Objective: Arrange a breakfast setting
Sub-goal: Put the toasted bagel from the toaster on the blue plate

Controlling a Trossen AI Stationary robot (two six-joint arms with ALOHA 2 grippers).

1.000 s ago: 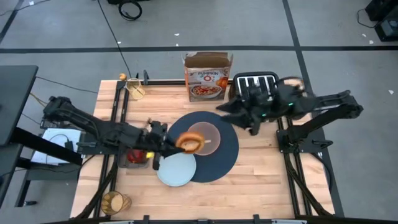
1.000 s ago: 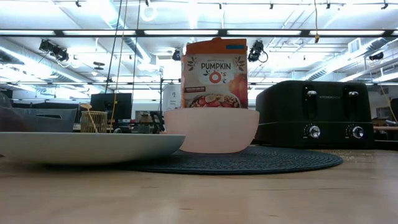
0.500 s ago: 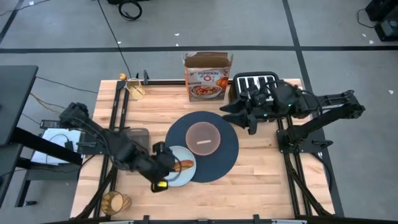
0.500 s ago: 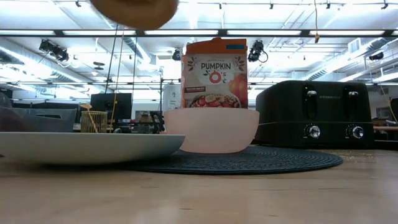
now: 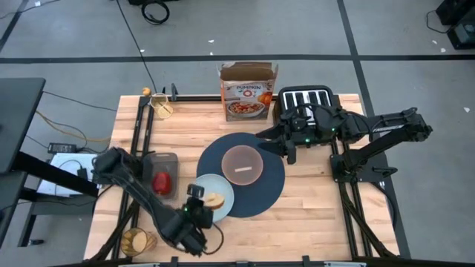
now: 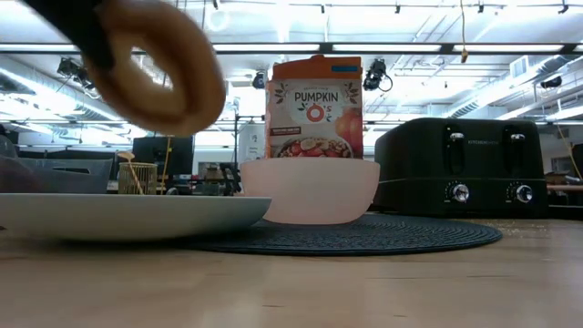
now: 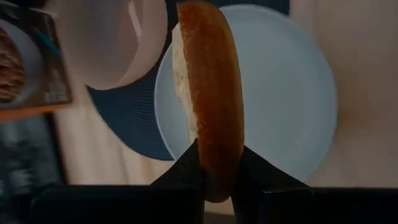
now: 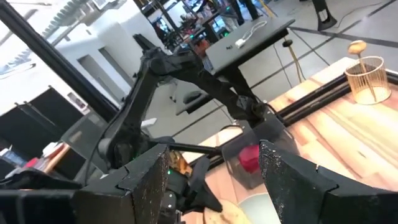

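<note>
The robot's left gripper should release the golden bagel on the middle of the pale-blue plate [image 5: 214, 194] [image 7: 233, 93]. The bagel now hangs over that plate.
My left gripper [image 5: 199, 210] is at the near left, shut on a golden bagel [image 5: 214, 200] that hangs over the pale-blue plate [image 5: 223, 189]. The plate's far right edge overlaps the round dark-blue placemat [image 5: 271, 182]. A pinkish bowl [image 5: 243, 165] stands in the middle of the placemat. A red apple [image 5: 162, 182] sits in a dark tray left of the plate. An amber glass [image 5: 136, 241] stands at the near left corner. My right gripper [image 5: 273, 144] hovers open above the placemat's far right edge. My left gripper pinches the bagel's ring between its two fingers at the rim nearest the gripper [image 7: 214, 171], one finger on each flat face. The fingers slant down from the near left. The bagel [image 6: 159, 64] stands on edge, tilted, lifted clear above the plate [image 6: 118, 214].
An orange-and-white cereal box [image 5: 247, 93] and a black toaster [image 5: 304, 100] stand along the far edge behind the placemat. A gold wire holder [image 5: 159, 106] is at the far left. Bare wood lies right of the placemat and along the near edge.
My left gripper has swung from over the bowl toward the table's near edge and down, rolling its wrist as it went. The bagel has come with it and now hangs lower, on edge over the plate. My right gripper has tipped slightly and stays open.
</note>
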